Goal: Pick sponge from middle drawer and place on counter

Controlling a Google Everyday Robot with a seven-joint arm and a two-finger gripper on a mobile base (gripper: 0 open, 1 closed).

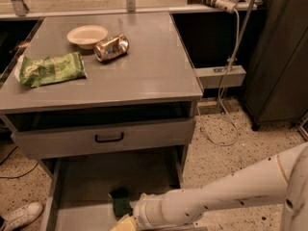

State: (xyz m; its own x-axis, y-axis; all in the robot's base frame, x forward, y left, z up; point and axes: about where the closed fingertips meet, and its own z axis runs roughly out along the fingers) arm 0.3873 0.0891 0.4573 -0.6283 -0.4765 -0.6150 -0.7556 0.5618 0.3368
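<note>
I need to close my gripper on the near end [121, 211] of the dark green sponge, which is the end toward the front of the open middle drawer.
The sponge [121, 201], dark green on top, lies on the bare gray floor of the open middle drawer [91, 177], near its front. My white arm reaches in from the lower right. My gripper [124, 224], a yellowish tip at the bottom edge of the camera view, sits just below and right of the sponge and is mostly cut off. The gray counter [149, 71] is the cabinet top above.
On the counter lie a crinkled green snack bag [52, 69], a white bowl [87, 35] and a tipped can [111, 47]. A drawer front with a black handle [109, 137] sits above the open drawer. A white shoe [21, 214] is on the floor at left, cables [226, 81] at right.
</note>
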